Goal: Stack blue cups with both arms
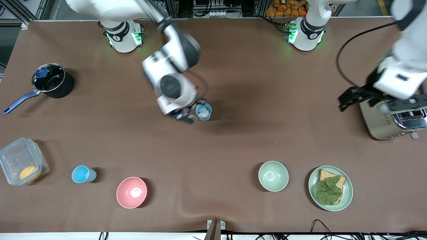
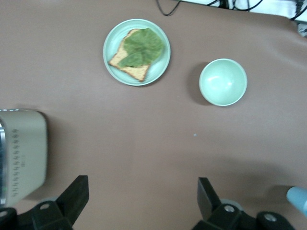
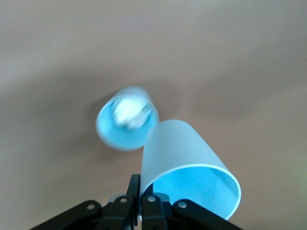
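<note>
My right gripper needs to set the pale blue cup down inside the blue cup [image 1: 203,108] [image 3: 127,118] with something white in it.
My right gripper [image 3: 141,191] is shut on the rim of a pale blue cup [image 3: 187,163] and holds it tilted in the air. Just under it another blue cup [image 3: 125,125] stands on the table with something white inside; it also shows in the front view [image 1: 203,111]. My right gripper [image 1: 187,116] hangs right beside that cup, and the wrist hides the held cup there. A bright sky-blue cup [image 1: 83,174] stands near the front edge at the right arm's end. My left gripper [image 1: 347,98] is open and empty beside the toaster [image 1: 390,121]; it also shows in the left wrist view [image 2: 142,201].
A pink bowl [image 1: 131,192], a pale green bowl [image 1: 273,176] and a plate [image 1: 347,196] with toast and lettuce sit near the front edge. A clear plastic box [image 1: 20,160] and a black pot [image 1: 51,81] are at the right arm's end.
</note>
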{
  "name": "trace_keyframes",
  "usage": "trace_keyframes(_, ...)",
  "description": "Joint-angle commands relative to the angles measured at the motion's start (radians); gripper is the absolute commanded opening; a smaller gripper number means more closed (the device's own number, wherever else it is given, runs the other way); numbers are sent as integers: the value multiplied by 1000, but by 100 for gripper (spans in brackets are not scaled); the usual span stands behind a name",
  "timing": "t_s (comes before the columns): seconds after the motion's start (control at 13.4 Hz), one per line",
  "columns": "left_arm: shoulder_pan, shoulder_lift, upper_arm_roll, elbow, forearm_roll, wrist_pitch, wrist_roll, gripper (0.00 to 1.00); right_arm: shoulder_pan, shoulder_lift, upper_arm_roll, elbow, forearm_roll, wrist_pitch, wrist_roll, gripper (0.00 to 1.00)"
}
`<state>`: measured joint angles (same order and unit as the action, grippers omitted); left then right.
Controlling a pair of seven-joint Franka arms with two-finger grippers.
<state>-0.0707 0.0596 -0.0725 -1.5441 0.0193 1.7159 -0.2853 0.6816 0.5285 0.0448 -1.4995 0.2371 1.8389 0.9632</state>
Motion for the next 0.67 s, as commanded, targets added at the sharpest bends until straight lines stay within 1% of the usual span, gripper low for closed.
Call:
trace_keyframes(0.0,0,-38,28,-25,-21,-45,67,100,35,33,-16,51,2,34,22,0)
trace_keyframes(0.22,12,-49,33,-25,-18,-105,71,100,41,74,-19,102,-4,37,22,0)
trace_keyframes(0.37,14,-47,34,-25,-18,-110,110,100,41,110,-20,139,-5,37,22,0)
trace_keyframes(0.45,14,-44,34,-27,-19,-108,117,100,42,119,-22,142,-7,42,23,0)
trace_keyframes(0.6,14,-34,34,-27,-21,-99,115,100,47,123,-20,140,-38,45,23,0)
